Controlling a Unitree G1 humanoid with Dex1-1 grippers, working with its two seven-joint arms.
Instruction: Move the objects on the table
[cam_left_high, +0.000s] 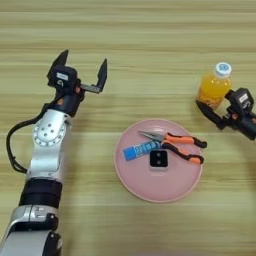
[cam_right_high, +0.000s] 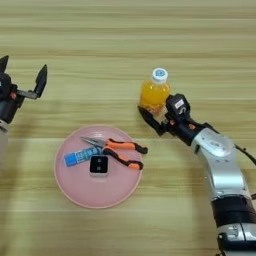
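Observation:
My right gripper needs to release the orange juice bottle on the bare wood (cam_left_high: 220, 128) just past the handles of the pliers.
A small orange juice bottle (cam_right_high: 154, 94) with a white cap is held upright in my right gripper, right of centre. My right gripper (cam_right_high: 161, 117) holds the bottle between its fingers from the near right side, partly hiding it. The round pink plate (cam_right_high: 76, 192) lies at the front. It holds the orange-and-black-handled pliers (cam_right_high: 120, 149), a blue tube (cam_right_high: 76, 158) and a small black square block (cam_right_high: 98, 165). My left gripper (cam_left_high: 83, 66) is open above bare wood, up and left of the plate, holding nothing.
My left arm (cam_left_high: 45, 150) runs down the left side from the front edge. My right arm (cam_right_high: 222, 170) comes in from the front right. Bare wood stretches across the far half of the table.

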